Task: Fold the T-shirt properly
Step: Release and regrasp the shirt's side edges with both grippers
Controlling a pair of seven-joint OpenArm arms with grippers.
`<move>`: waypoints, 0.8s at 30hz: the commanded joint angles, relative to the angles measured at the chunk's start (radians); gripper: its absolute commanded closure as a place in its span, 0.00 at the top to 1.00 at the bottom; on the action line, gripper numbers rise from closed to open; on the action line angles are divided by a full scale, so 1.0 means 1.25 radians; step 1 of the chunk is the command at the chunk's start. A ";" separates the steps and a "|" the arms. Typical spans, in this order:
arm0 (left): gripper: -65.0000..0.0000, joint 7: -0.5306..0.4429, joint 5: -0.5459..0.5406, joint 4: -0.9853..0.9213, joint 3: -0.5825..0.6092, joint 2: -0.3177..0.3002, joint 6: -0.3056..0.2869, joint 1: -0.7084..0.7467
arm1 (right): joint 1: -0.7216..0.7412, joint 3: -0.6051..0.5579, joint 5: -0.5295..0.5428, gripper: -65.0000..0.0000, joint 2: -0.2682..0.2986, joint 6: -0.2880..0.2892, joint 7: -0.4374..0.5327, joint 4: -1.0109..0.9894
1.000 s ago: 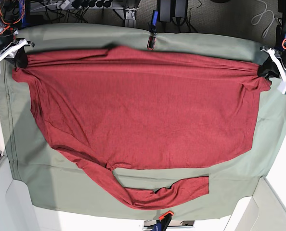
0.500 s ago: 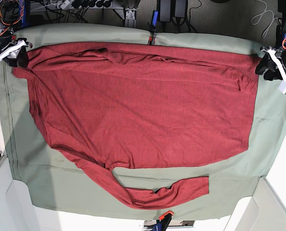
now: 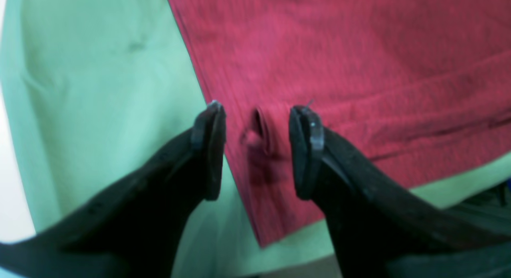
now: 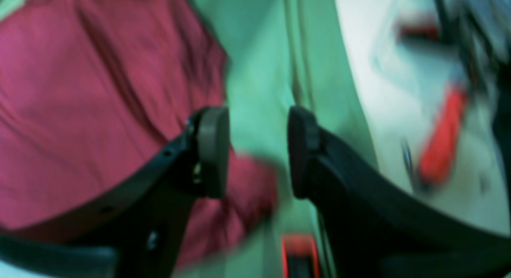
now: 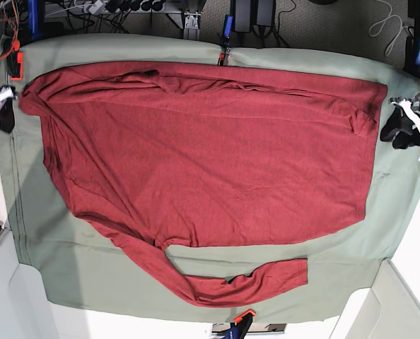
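Next, my right gripper closes on the T-shirt's side edge (image 5: 67,195) (image 4: 203,26), near where the curled long sleeve starts, close to the T-shirt's far corner on that side.
The dark red T-shirt (image 5: 210,155) lies spread flat on the sage-green table cover (image 5: 90,275). One long sleeve (image 5: 252,282) curls along the far edge. My left gripper (image 5: 397,128) is open just off the shirt's left near corner. In the left wrist view the gripper (image 3: 257,150) is open above a small pucker at the shirt's hemmed corner (image 3: 359,70), holding nothing. My right gripper (image 5: 3,113) is open beside the shirt's right near corner. The right wrist view is blurred; the gripper (image 4: 257,150) is open and empty, with the shirt (image 4: 80,110) to its left.
Clamps pin the cover at the far middle (image 5: 224,51), the near middle (image 5: 242,319) and the near right corner (image 5: 15,65). The last one shows as a red blur in the right wrist view (image 4: 439,138). Cables and gear lie beyond the near edge. White bins stand at both far corners.
Both grippers have let go of the shirt's near corners, opened and drawn away outward and toward the far side. The shirt's near edge now lies flat on the cover.
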 commanded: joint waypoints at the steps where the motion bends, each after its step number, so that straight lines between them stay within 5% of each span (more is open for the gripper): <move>1: 0.45 -0.014 -0.011 0.008 -0.010 -0.019 -0.003 -0.005 | 0.024 -0.002 -0.002 0.38 0.014 0.000 0.025 0.002; 16: 0.45 -0.039 0.017 0.000 -0.008 -0.036 -0.002 -0.006 | 0.513 -0.233 -0.207 0.38 0.013 -0.048 0.146 -0.541; 24: 0.49 -0.072 0.021 -0.038 0.000 -0.034 -0.002 -0.033 | 0.569 -0.306 -0.195 0.38 -0.005 -0.035 0.117 -0.688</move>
